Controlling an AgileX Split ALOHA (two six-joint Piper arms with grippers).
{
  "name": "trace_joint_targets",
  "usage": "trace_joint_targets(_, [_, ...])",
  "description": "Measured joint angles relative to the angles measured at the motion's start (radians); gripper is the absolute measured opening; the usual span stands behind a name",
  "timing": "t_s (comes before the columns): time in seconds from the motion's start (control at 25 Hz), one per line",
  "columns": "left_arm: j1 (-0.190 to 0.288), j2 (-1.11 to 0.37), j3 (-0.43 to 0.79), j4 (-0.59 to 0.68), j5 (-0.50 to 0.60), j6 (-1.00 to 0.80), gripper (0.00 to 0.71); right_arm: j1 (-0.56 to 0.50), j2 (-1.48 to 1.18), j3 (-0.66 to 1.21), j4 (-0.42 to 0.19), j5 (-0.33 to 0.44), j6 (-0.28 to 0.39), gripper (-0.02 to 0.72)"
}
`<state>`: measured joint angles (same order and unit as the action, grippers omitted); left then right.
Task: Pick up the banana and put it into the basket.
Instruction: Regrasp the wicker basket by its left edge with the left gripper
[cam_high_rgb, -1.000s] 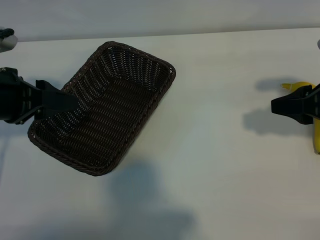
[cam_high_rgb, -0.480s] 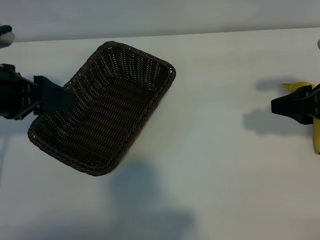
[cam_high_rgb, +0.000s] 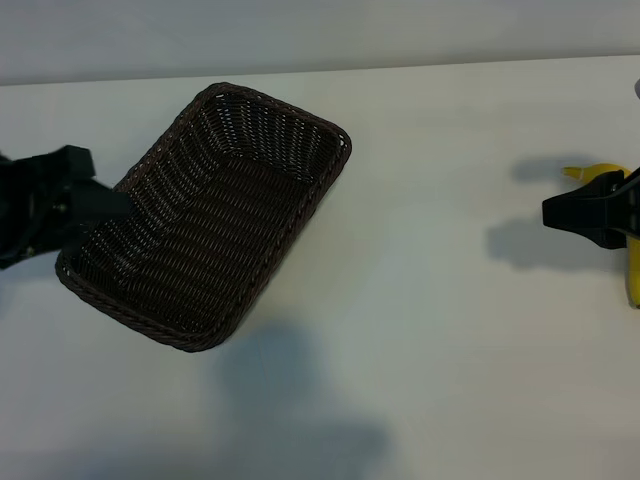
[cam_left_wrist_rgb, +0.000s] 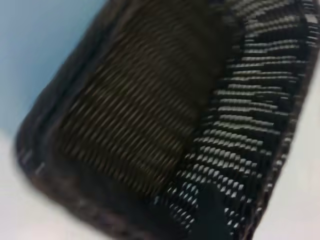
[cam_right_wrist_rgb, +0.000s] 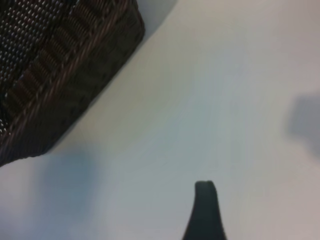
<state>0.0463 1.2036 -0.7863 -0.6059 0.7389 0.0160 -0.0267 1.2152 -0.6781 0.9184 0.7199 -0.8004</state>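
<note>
The robot's left gripper will next grab the dark brown wicker basket by its near short side's rim (cam_high_rgb: 84, 289), beside the corner closest to that gripper.
The dark brown wicker basket (cam_high_rgb: 220, 220) lies slanted on the white table, left of centre, with nothing in it. My left gripper (cam_high_rgb: 100, 190) hangs open at the basket's left rim. The left wrist view is filled by the basket's weave (cam_left_wrist_rgb: 150, 100), with one dark finger (cam_left_wrist_rgb: 214, 212) over it. The yellow banana (cam_high_rgb: 604, 173) lies at the table's far right edge, its middle hidden under my right gripper (cam_high_rgb: 556, 212). That gripper is open above the banana and holds nothing. In the right wrist view one fingertip (cam_right_wrist_rgb: 205, 200) stands over bare table, with a corner of the basket (cam_right_wrist_rgb: 55, 65) beyond.
The white table (cam_high_rgb: 430, 330) stretches bare between the basket and the banana. Its back edge (cam_high_rgb: 400, 66) runs along the top of the exterior view. Soft shadows of the arms fall on the table's front and right.
My left gripper has drawn back to the left, from over the basket's inside to its left rim. The right gripper, the banana and the basket have not moved.
</note>
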Motion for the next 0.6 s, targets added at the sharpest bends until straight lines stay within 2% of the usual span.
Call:
trace_joint_targets(0.16, [0.0,-0.016,0.0,0.102,0.003,-0.322,0.56,0.0,0.0,0.0,0.0,0.0,0.0,0.568])
trace_joint_targets(0.28, [0.0,-0.016,0.0,0.138,0.005,-0.486,0.56,0.0,0.0,0.0,0.0,0.0,0.0,0.568])
trace_joint_targets(0.4, [0.0,-0.015,0.0,0.145,0.015,-0.56,0.56,0.0,0.0,0.0,0.0,0.0,0.0,0.568])
trace_joint_targets(0.6, [0.0,0.038,0.0,0.15,0.098,-0.608,0.56,0.0,0.0,0.0,0.0,0.0,0.0,0.568])
